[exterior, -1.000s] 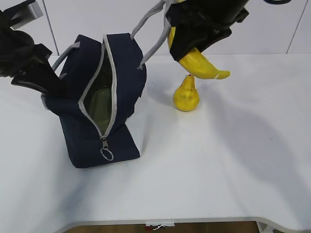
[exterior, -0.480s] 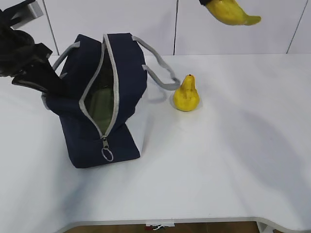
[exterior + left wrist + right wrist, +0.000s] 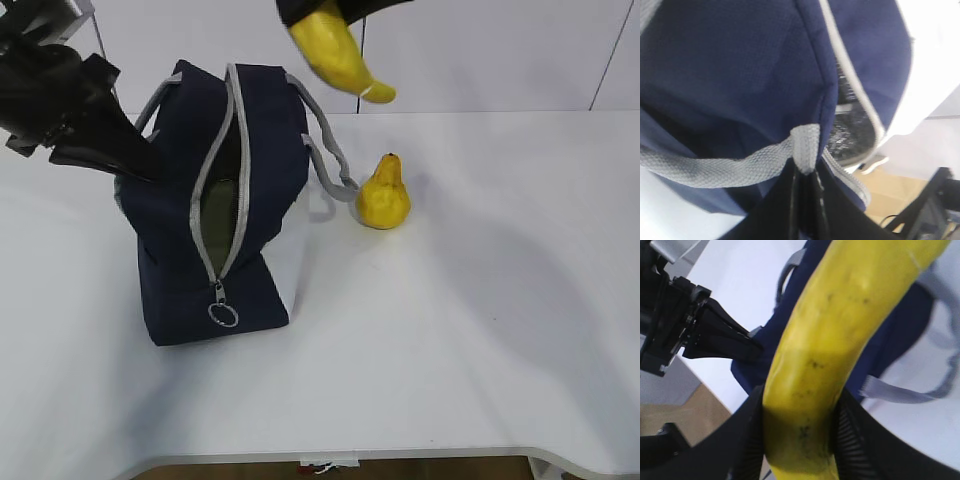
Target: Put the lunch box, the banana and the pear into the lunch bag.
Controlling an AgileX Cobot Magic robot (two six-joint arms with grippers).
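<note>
My right gripper should release the banana inside the navy lunch bag's open grey zipper [image 3: 205,199], next to the pale green lid.
The navy lunch bag [image 3: 250,150] stands on the white table with its grey zipper open. A pale green lid [image 3: 218,205] shows inside it, likely the lunch box. My left gripper [image 3: 135,165] is shut on the bag's left grey handle [image 3: 730,167] and holds that side up. My right gripper [image 3: 800,440] is shut on the banana [image 3: 335,55], which hangs in the air above the bag's right side; it also fills the right wrist view [image 3: 840,330]. The yellow pear [image 3: 383,195] stands on the table just right of the bag.
The bag's right handle [image 3: 330,165] droops toward the pear. The zipper's ring pull [image 3: 222,315] hangs at the bag's near end. The table's front edge [image 3: 350,455] runs along the bottom.
The banana has moved left and up, from the upper right to above the bag. The left gripper has lifted the bag's left side, narrowing the opening. The right handle was released earlier and now droops.
</note>
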